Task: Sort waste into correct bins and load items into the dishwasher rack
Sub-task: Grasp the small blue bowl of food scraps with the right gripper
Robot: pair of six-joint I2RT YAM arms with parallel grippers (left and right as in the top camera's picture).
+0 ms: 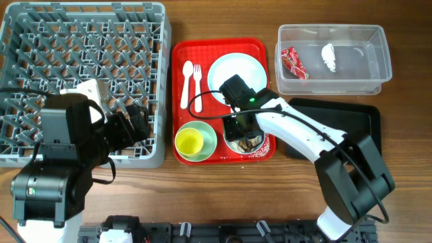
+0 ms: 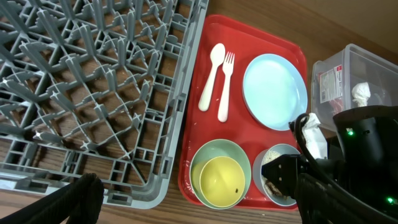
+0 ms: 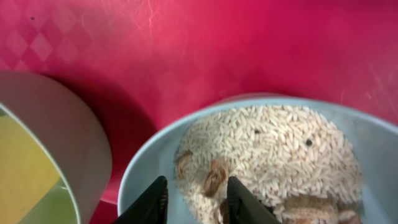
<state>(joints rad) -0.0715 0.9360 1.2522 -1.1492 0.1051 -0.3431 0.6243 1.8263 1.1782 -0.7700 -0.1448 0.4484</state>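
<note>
Next, my right gripper grips the bowl's rim (image 3: 129, 172) and tips the scraps into the black tray, as its open fingers are just above the pale-blue bowl, near its rim, and the bowl still holds the scraps.
A pale-blue bowl (image 1: 248, 144) of rice-like food scraps (image 3: 273, 155) sits on the red serving tray's front right. My right gripper (image 3: 196, 202) is open, its tips just above this bowl by its near-left rim, with rice below them; it also shows in the overhead view (image 1: 241, 128). My left gripper (image 1: 131, 125) is wide open and empty over the grey rack's (image 1: 81, 61) front right corner. The yellow cup (image 2: 222, 180) stands in a green bowl (image 2: 202, 165). The plate (image 1: 236, 73), fork (image 1: 196, 77) and spoon (image 1: 185, 84) lie on the tray.
The red serving tray (image 1: 219, 50) is beside the rack. The clear tub (image 1: 368, 64) at back right holds the red wrapper (image 1: 293, 62) and tissue wad (image 1: 329, 57). The black tray (image 1: 358, 118) lies in front of it, partly under my right arm.
</note>
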